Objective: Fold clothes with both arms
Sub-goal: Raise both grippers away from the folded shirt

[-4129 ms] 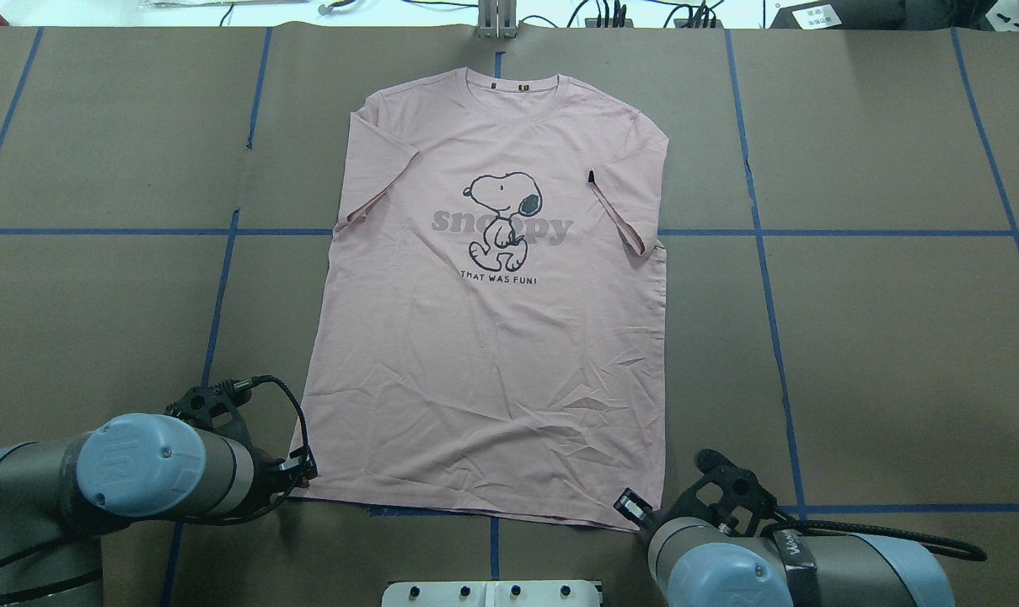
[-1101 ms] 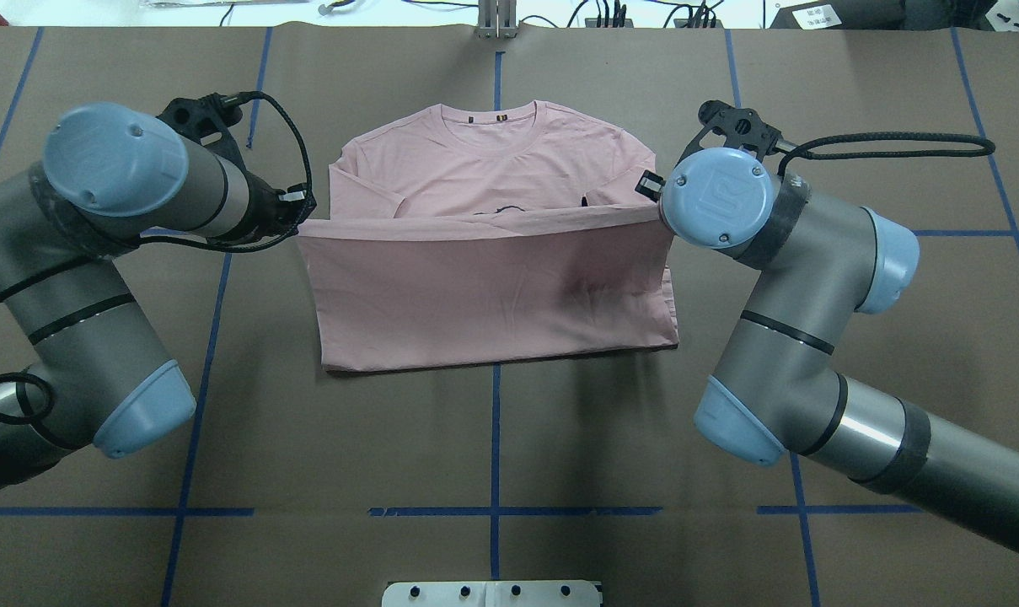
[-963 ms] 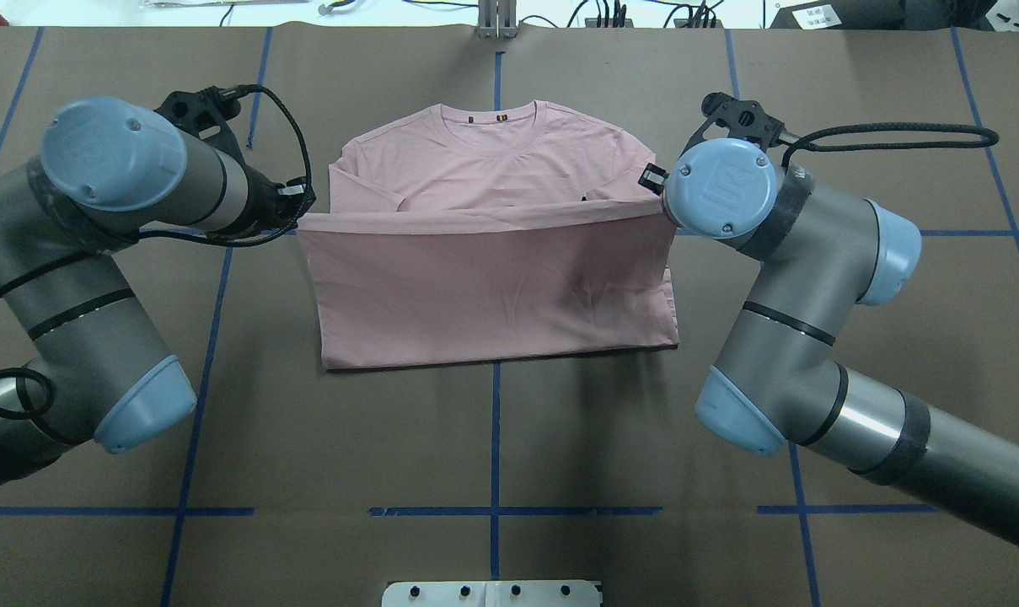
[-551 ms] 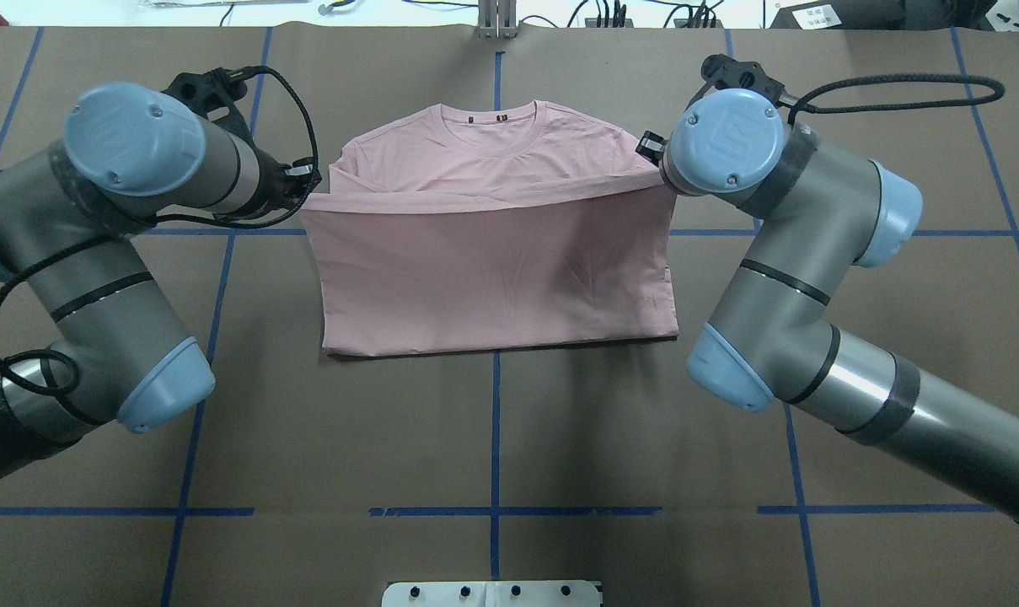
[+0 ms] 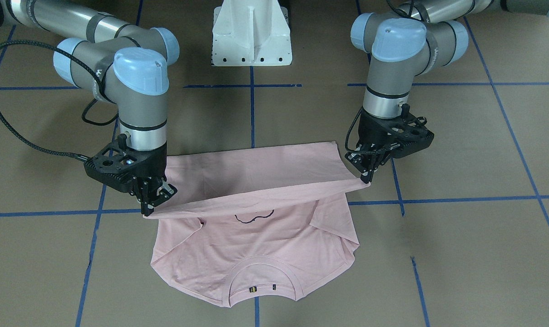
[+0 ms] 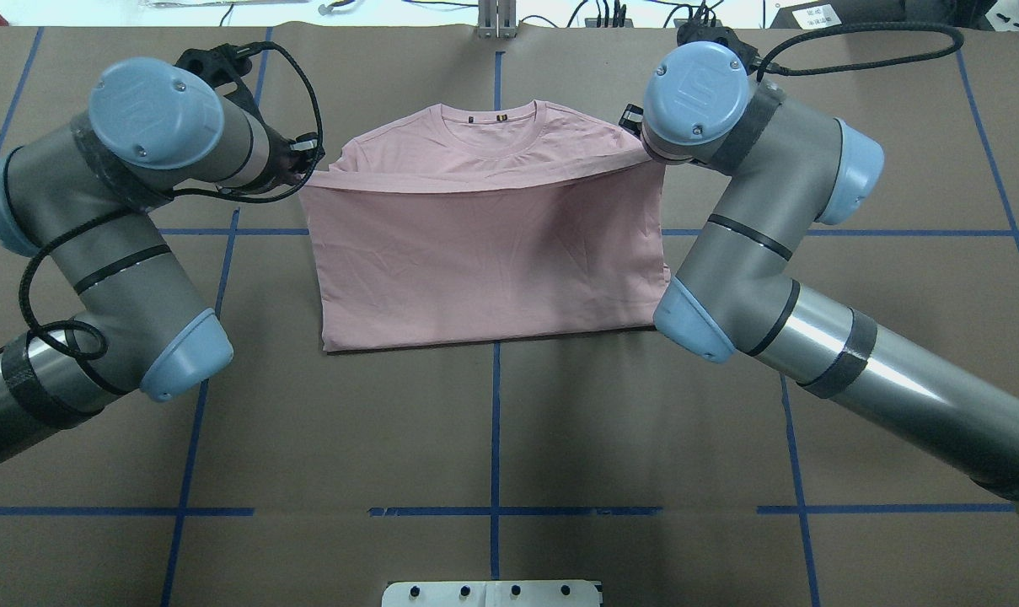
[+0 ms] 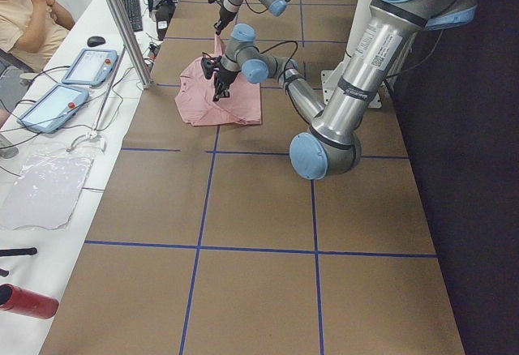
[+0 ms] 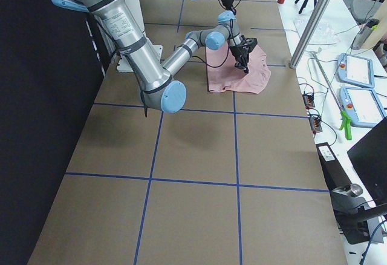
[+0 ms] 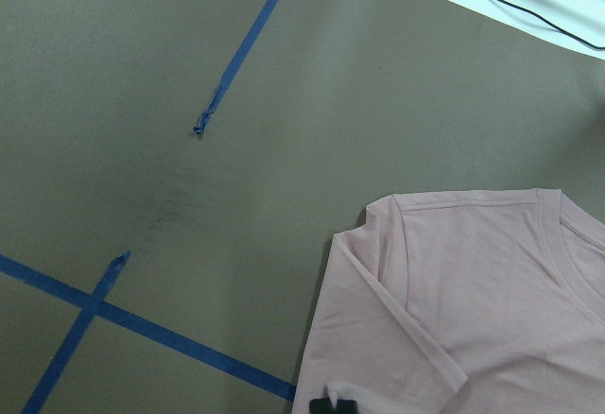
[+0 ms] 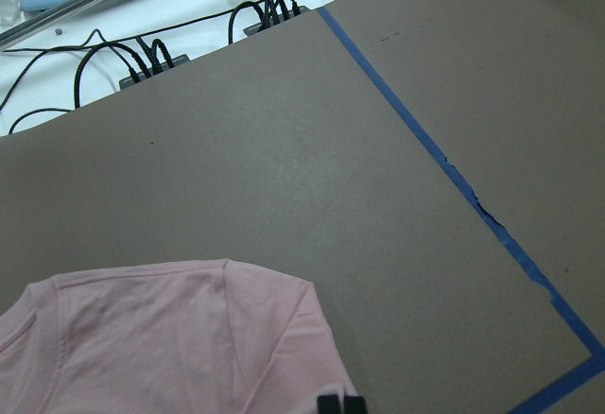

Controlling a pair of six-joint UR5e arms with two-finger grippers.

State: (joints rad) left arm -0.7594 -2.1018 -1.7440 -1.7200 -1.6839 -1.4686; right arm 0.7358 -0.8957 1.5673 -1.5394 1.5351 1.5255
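Observation:
Next, my left gripper lets go of the T-shirt's hem corner at the outer tip of the sleeve (image 5: 356,235) (image 9: 333,261) on its own side.
The pale pink T-shirt (image 5: 256,240) lies on the brown table, its collar (image 5: 261,277) on the side away from the robot. Its lower half is folded up over the front and hides most of the dog print. My left gripper (image 5: 368,178) is shut on one hem corner and my right gripper (image 5: 148,210) is shut on the other. Both hold the hem edge a little above the chest. In the overhead view the shirt (image 6: 484,261) shows the fold, with the left gripper (image 6: 307,162) at its edge. The wrist views show a sleeve (image 9: 473,301) and a shoulder (image 10: 170,338).
The white pedestal base (image 5: 251,32) stands at the robot's side. Blue tape lines (image 6: 494,421) cross the brown table cover. Cables and tablets (image 7: 85,67) lie beyond the far table edge, where a seated person (image 7: 24,14) shows.
Both grippers took the near hem corners and carried them up and away from the robot over the shirt. The fold has advanced toward the collar and hides most of the print.

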